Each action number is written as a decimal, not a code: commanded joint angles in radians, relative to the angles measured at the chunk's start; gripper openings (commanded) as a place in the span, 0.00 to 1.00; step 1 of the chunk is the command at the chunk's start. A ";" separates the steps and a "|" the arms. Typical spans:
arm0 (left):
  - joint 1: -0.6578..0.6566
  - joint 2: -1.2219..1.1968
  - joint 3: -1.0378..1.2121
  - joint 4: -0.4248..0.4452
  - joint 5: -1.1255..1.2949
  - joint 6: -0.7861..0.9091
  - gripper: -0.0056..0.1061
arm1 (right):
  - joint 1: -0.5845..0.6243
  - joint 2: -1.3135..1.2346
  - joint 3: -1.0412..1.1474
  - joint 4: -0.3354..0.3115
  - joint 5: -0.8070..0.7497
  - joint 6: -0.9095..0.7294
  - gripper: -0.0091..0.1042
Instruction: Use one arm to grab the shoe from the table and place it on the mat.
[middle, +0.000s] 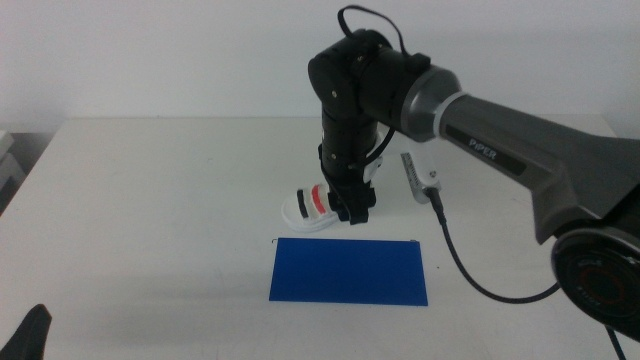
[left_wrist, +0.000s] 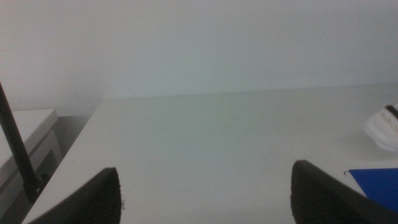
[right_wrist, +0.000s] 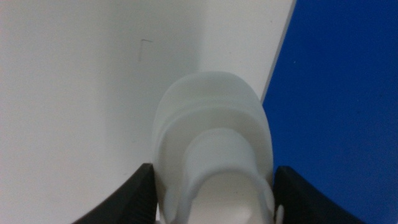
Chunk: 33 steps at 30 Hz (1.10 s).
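Note:
Next, my right gripper sets the shoe around the middle of the dark blue mat (middle: 344, 264), near its far edge.
The shoe (middle: 305, 207), a white sandal with red and black straps, is in my right gripper, held above the table (middle: 150, 200) just behind the dark blue mat (middle: 348, 270). My right gripper (middle: 352, 212) holds the shoe by its right end and carries it to the mat. In the right wrist view the two jaws of the gripper (right_wrist: 211, 171) press both sides of the white sole (right_wrist: 211, 118), with the mat (right_wrist: 342, 93) close beside it. My left gripper (left_wrist: 205, 180) is open and empty, waiting at the table's front left corner (middle: 32, 330). Its view shows the shoe (left_wrist: 382, 127) and a mat corner (left_wrist: 376, 183) far off.
A small grey camera (middle: 420, 180) with a black cable is mounted on my right gripper, right of the shoe. The cable (middle: 470, 270) loops past the mat's right end. A white cabinet (left_wrist: 25, 143) stands beyond the table's left edge.

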 joint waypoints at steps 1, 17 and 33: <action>-0.005 -0.013 0.007 -0.010 -0.082 -0.005 0.89 | -0.008 -0.048 -0.017 0.000 0.062 0.003 0.05; -0.005 -0.013 0.007 -0.010 -0.082 -0.005 0.89 | -0.009 -0.055 0.111 0.097 0.062 0.002 0.05; -0.005 -0.013 0.007 -0.010 -0.082 -0.005 0.89 | -0.029 -0.092 0.175 0.155 0.061 0.002 0.05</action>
